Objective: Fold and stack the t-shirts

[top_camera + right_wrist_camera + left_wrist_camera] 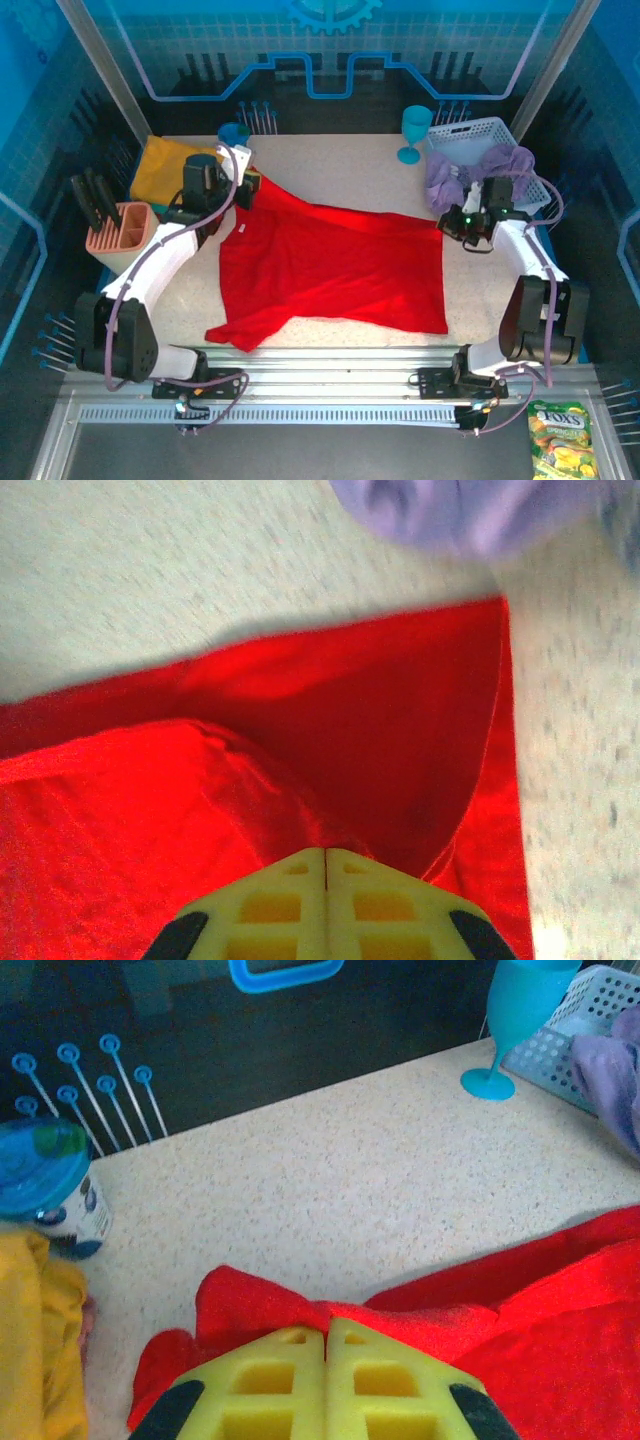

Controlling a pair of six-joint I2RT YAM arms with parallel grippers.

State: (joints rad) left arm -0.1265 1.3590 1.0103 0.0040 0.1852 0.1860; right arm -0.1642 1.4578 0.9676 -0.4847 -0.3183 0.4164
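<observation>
Next, my right gripper lets go of the red hem on the t-shirt's edge (436, 257) (485, 910), just below the corner nearest the lavender shirt.
A bright red t-shirt (335, 265) lies spread across the middle of the table. My left gripper (243, 190) is shut on its far left sleeve corner, where red cloth (260, 1305) bunches at the yellow fingertips (326, 1338). My right gripper (452, 222) is shut on the far right hem, and the red cloth (330, 720) rises in a fold to its closed fingertips (327, 855). A lavender shirt (470, 170) hangs over the white basket's (478, 130) near rim at the back right. A mustard-yellow shirt (168, 165) lies at the back left.
A teal goblet (414, 132) stands at the back, left of the basket. A blue-lidded cup (233, 133) sits at the back left. A pink holder with black utensils (118, 228) stands at the left edge. A snack bag (560, 435) lies off the table, front right.
</observation>
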